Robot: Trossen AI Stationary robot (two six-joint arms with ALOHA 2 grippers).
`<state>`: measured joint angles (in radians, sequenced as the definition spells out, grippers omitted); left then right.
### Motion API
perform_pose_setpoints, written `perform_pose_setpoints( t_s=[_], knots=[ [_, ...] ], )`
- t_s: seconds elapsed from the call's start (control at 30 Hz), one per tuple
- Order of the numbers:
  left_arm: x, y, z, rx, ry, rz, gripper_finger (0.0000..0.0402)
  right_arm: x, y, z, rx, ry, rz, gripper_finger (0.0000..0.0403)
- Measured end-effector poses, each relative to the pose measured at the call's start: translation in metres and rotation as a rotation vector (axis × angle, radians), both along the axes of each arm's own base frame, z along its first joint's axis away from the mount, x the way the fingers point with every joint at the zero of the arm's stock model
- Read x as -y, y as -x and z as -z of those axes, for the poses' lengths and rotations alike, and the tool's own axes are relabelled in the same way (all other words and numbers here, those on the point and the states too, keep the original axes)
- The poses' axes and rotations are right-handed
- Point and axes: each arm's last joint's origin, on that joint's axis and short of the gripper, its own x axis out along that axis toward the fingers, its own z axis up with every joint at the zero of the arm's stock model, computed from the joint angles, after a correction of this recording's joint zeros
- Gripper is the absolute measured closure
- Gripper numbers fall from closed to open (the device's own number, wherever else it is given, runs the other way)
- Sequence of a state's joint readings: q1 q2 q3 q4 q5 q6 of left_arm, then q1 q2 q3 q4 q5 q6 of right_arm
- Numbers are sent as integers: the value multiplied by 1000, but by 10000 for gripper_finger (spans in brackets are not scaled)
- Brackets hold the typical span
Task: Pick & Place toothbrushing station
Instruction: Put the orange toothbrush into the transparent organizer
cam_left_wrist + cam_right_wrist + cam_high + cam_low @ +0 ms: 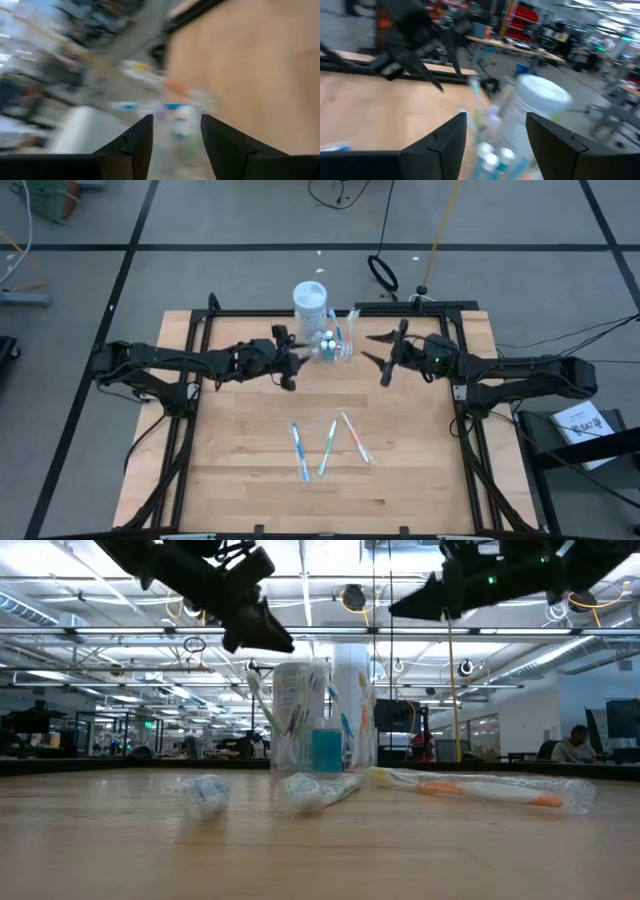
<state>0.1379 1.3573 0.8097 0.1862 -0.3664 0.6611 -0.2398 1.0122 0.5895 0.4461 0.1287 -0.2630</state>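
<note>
The orange toothbrush beside the green one is next for my right gripper, which should go there and close on its neck (347, 423), just below the bristles.
The clear cup (334, 346) stands upright on its base at the table's far middle, with toothbrushes and teal tubes standing in it; in the low view the cup (318, 730) shows their blue and white. Three wrapped toothbrushes (327, 446) lie flat on the wood nearer the front. My left gripper (297, 365) hovers open just left of the cup, above the table. On the cup's right my right gripper (369, 347) hovers open, its fingers pointing at the cup. Both wrist views show a bare gap between the fingers.
A taller clear jar with a white lid (310, 298) stands right behind the cup. A black frame (205, 330) runs along the table's far, left and right sides. Bare wood lies between the cup and the loose toothbrushes.
</note>
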Motion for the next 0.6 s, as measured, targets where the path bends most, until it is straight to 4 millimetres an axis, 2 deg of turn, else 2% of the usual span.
perform_pose_setpoints(
  t_s=[0.13, 0.33, 0.5, 0.6],
  knots=[
    [5, 6, 13, -80, 221, 64, 231, -21, -22, -5, -51, -5, -58, 204],
    [10, 22, 36, -321, 427, 49, 231, -43, -55, 4, -260, -139, 60, 204],
    [12, 31, 44, -387, 564, -47, 231, -62, -68, 42, -475, -327, 66, 204],
    [12, 30, 43, -376, 569, -51, 231, -69, -73, 63, -571, -549, -21, 204]
  ],
)
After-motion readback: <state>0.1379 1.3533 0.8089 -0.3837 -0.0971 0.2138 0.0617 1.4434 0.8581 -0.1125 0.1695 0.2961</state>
